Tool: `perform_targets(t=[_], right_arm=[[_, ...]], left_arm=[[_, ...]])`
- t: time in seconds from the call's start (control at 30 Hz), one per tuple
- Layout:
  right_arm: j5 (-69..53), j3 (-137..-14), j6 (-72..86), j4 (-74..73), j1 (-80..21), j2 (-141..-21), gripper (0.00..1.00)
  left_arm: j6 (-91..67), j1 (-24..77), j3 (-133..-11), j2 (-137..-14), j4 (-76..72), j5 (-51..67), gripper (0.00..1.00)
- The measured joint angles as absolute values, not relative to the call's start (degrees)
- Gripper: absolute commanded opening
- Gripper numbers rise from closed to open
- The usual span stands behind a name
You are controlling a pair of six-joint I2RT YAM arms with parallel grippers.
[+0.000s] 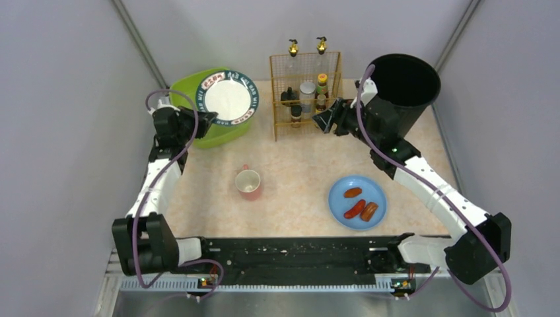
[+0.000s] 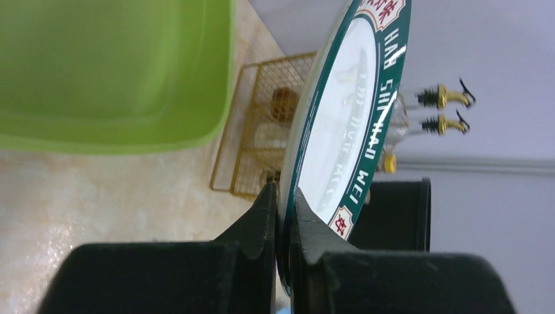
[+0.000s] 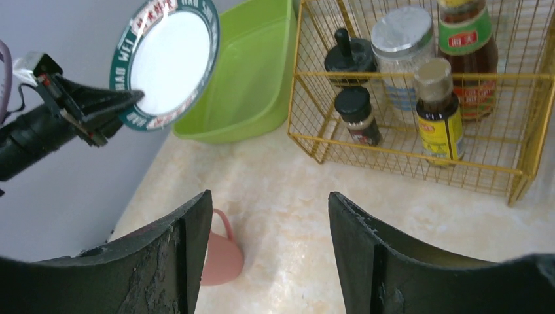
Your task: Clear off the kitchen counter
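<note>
My left gripper is going to set the white plate down for me, on the middle of the green tub's bottom point(image 1: 213, 104).
My left gripper point(image 1: 210, 119) point(image 2: 283, 196) is shut on the rim of a white plate with a green lettered border point(image 1: 229, 98) point(image 2: 347, 124) point(image 3: 167, 60), held over the green tub point(image 1: 201, 129) point(image 2: 111, 72) point(image 3: 252, 72). A pink mug point(image 1: 249, 184) point(image 3: 219, 252) stands mid-counter. A blue plate point(image 1: 357, 201) carries three sausages. My right gripper point(image 1: 326, 121) point(image 3: 265, 203) is open and empty, in the air in front of the wire rack point(image 1: 305, 96) point(image 3: 419, 98). The marbled counter point(image 1: 297, 172) point(image 3: 294, 190) lies beneath.
The gold wire rack holds several sauce and spice bottles, with two pourer bottles point(image 1: 307, 47) behind it. A black bin point(image 1: 403, 86) stands at the back right. A black rail point(image 1: 290, 254) runs along the near edge.
</note>
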State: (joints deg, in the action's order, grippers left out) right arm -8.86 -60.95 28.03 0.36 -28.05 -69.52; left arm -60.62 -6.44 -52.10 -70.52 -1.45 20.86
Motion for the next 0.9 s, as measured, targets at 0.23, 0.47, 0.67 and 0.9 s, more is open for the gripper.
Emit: perform_targets(t=[0.23, 0.47, 0.67, 0.9], right_arm=[[-8.80, -53.47, 27.42, -2.92, -28.12, -66.92, 0.64], [-9.08, -49.34, 27.00, -4.80, -28.58, -62.72, 0.64], [-10.00, -47.51, 27.00, -4.03, -29.89, -59.44, 0.64], [-10.66, -45.69, 26.96, -2.87, -30.39, -59.42, 0.64]], left_arm=[[-64.86, -7.79, -56.36, -82.81, -5.19, 10.46, 0.00], [-66.54, -8.73, -62.22, -94.06, -6.42, -0.45, 0.00], [-66.72, -9.56, -73.84, -105.21, -5.80, -5.04, 0.00], [-67.77, -10.07, -85.78, -116.20, -4.51, -6.46, 0.00]])
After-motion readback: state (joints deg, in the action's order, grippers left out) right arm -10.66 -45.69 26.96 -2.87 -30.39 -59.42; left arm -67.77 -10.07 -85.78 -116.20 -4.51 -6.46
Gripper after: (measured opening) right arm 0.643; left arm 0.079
